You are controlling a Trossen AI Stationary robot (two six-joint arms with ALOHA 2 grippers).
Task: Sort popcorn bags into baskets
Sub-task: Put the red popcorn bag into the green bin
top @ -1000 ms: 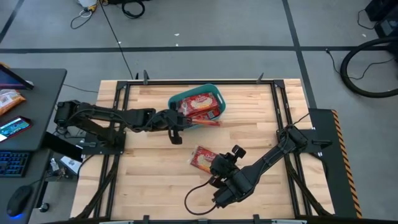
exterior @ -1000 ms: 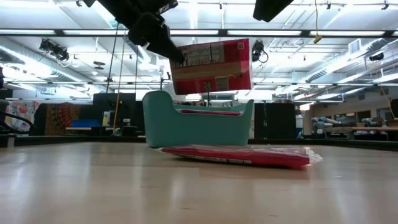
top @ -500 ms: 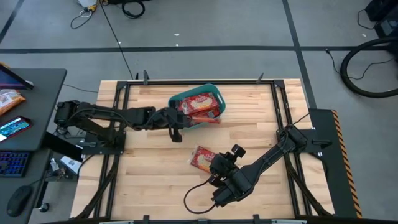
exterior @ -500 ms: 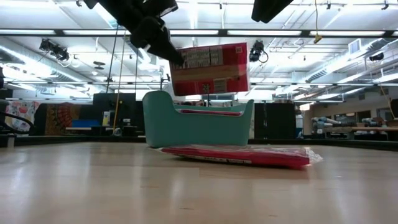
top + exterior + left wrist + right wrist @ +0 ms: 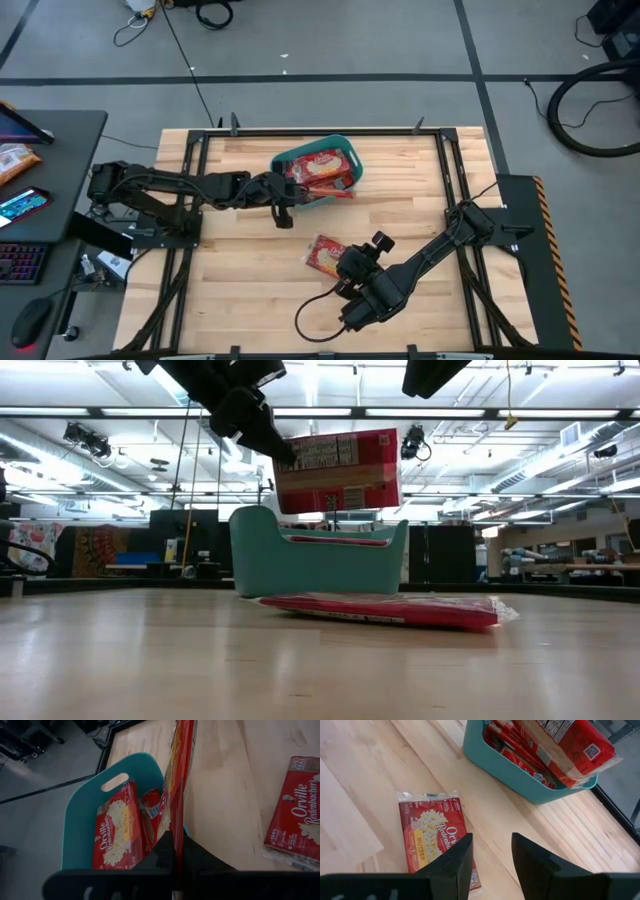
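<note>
My left gripper is to release the red packet on top of the face-up packet in the teal basket [image 5: 318, 163] [image 5: 118, 829]. The red packet is now above the basket's near rim.
The teal basket [image 5: 345, 148] [image 5: 320, 565] stands near the table's far edge and holds several red popcorn packets [image 5: 115, 832]. My left gripper [image 5: 292, 196] [image 5: 272, 445] reaches in from the left and is shut on one more red packet [image 5: 340, 470] [image 5: 335, 193], above the basket's near rim. Another packet [image 5: 325, 253] [image 5: 435, 837] lies flat on the wood nearer the table's middle. My right gripper [image 5: 345, 262] [image 5: 490, 860] hovers open just over that packet's near end and touches nothing. My left gripper pinches the packet between its two fingers at one end [image 5: 176, 837], near the upper corner [image 5: 288, 455]. The fingers slant down from the table's left, and the packet sticks out past their tips. The packet stands on edge, lifted clear, over the basket's near rim.
A black metal frame [image 5: 200, 150] runs round the wooden table. A dark cable [image 5: 310, 318] loops on the wood near the right arm. Bare wood lies at the near left [image 5: 240, 290] and to the right of the basket [image 5: 410, 180].
</note>
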